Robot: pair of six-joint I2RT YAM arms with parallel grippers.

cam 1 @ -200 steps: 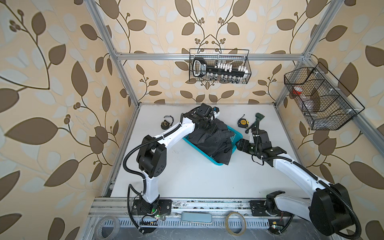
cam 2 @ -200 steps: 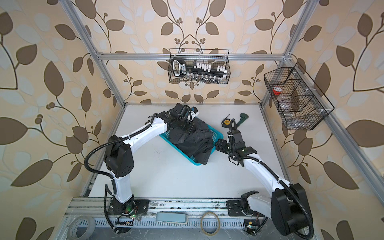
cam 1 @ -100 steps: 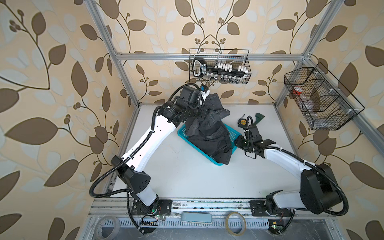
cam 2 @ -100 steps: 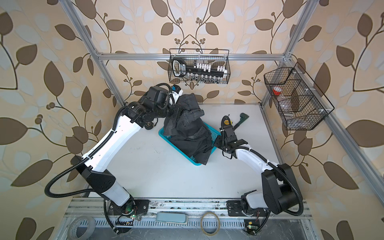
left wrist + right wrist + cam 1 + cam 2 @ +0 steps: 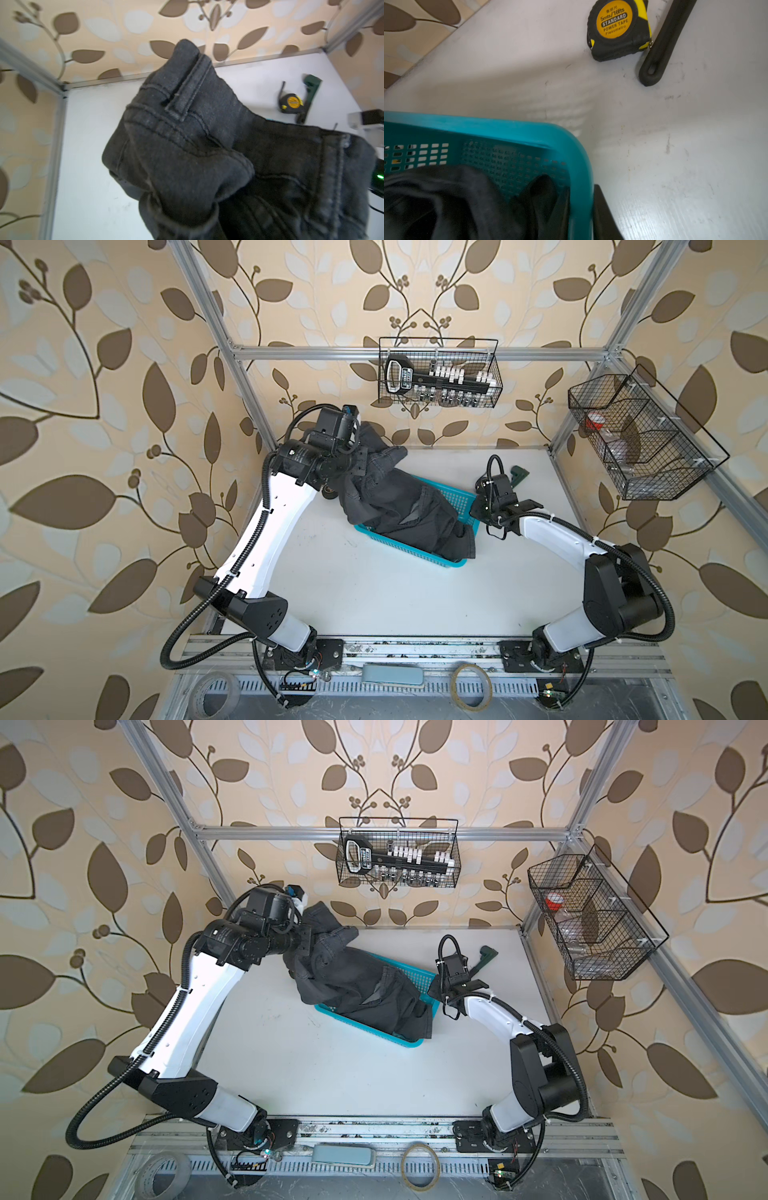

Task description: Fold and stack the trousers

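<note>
Next, my left gripper lets go of the lifted end of the trousers on the white table [image 5: 342, 550], beside the closest corner of the teal basket.
The trousers [image 5: 399, 506] [image 5: 357, 986] are dark charcoal denim, bunched, with one end lifted and the rest lying in the teal basket [image 5: 455, 497] [image 5: 417, 977]. My left gripper [image 5: 358, 454] [image 5: 308, 936] is raised at the back left, shut on the lifted end. Its fingers are buried in the cloth [image 5: 187, 145] in the left wrist view. My right gripper [image 5: 476, 510] [image 5: 432, 990] [image 5: 581, 204] is shut on the basket's right wall [image 5: 508, 128]. One finger [image 5: 560, 207] is inside, one outside. A trouser fold [image 5: 446, 197] lies in the basket.
A yellow tape measure [image 5: 618, 29] [image 5: 292, 101] and a dark green tool [image 5: 519, 472] [image 5: 486, 955] lie behind my right wrist. Wire baskets [image 5: 440, 377] [image 5: 640, 435] hang on the back and right walls. Tape rolls [image 5: 471, 686] sit by the front rail.
My left arm has lifted the trousers' end up and towards the back left. My right gripper has moved onto the basket's right wall and closed on it.
</note>
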